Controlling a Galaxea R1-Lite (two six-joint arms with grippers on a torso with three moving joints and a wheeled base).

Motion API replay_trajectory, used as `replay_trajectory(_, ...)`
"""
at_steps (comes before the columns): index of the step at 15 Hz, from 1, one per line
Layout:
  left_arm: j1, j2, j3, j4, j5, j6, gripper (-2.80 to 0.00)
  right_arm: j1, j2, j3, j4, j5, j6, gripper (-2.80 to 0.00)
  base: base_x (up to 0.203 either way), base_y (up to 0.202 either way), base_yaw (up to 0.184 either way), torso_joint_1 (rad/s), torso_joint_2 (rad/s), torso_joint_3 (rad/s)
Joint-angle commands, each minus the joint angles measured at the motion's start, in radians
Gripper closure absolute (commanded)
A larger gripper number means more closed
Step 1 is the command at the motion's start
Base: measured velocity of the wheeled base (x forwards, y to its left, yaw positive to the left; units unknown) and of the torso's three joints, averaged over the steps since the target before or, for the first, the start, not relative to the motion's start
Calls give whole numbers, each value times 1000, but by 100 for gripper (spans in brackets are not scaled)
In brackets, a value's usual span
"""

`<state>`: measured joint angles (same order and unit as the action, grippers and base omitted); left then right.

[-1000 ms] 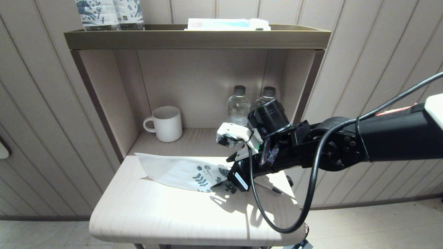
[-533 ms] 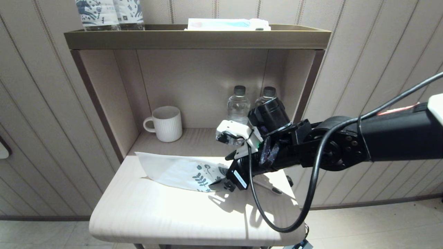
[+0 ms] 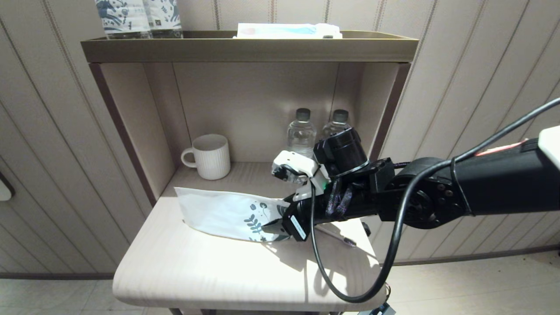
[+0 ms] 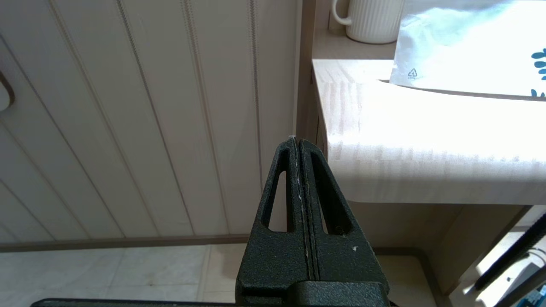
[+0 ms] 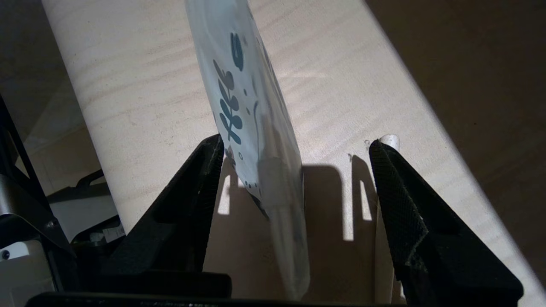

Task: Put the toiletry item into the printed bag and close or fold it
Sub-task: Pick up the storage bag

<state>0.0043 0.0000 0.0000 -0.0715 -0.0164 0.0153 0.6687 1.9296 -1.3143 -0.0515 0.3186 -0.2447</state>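
The printed bag's raised end crowds one finger of my right gripper. Next, I open that gripper wider, pinch the end [image 5: 274, 179] beside the slider and lift.
The printed bag [image 3: 223, 213], white with a dark blue leaf print at its right end, lies across the pale table [image 3: 197, 267]. My right gripper [image 3: 272, 228] is open and straddles that printed end [image 5: 239, 98], which stands raised on edge between the fingers, closer to one of them. The toothbrush [image 3: 336, 235], thin and pale cream, lies on the table under my right wrist; its tip [image 5: 389, 140] shows just outside the other finger. Off the table's left side and higher than its top, my left gripper [image 4: 297, 140] hangs shut and empty.
A white ribbed mug [image 3: 210, 156] and two clear water bottles [image 3: 301, 133] stand in the alcove behind the table. The top shelf [image 3: 249, 48] carries printed-label bottles [image 3: 140, 17] and a flat packet [image 3: 288, 30]. The table's front edge [image 3: 245, 297] is rounded.
My right gripper has moved slightly left at the bag's printed end. The bag's left end has shifted slightly right and its printed end has risen. The left arm has not moved.
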Motion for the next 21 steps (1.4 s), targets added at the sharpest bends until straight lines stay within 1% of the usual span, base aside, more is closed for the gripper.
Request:
replay_trajectory(1, 0, 0, 0, -1, 1, 0, 0, 2, 1, 1, -1, 3, -1, -280, 0, 0, 0, 0, 0, 0)
replay_trajectory(8, 2, 0, 0, -1, 0, 0, 0, 0, -4, 17, -2, 2, 1, -280, 0, 0, 0, 0, 0, 0)
replay_trajectory(9, 0, 0, 0, -1, 0, 0, 0, -2, -6, 23, -9, 0, 0, 0, 0, 0, 0, 0, 0, 0)
replay_trajectory(12, 0, 0, 0, -1, 0, 0, 0, -2, -1, 63, -92, -1, 8, 0, 0, 0, 0, 0, 0, 0)
replay_trajectory(13, 0, 0, 0, -1, 0, 0, 0, -1, 0, 63, -94, -1, 22, -75, 0, 0, 0, 0, 0, 0)
replay_trajectory(14, 2, 0, 0, -1, 0, 0, 0, -1, 0, 63, -94, -1, 28, -280, 0, 0, 0, 0, 0, 0)
replay_trajectory(21, 0, 0, 0, -1, 0, 0, 0, -1, -7, 74, -100, -10, 39, -280, 0, 0, 0, 0, 0, 0)
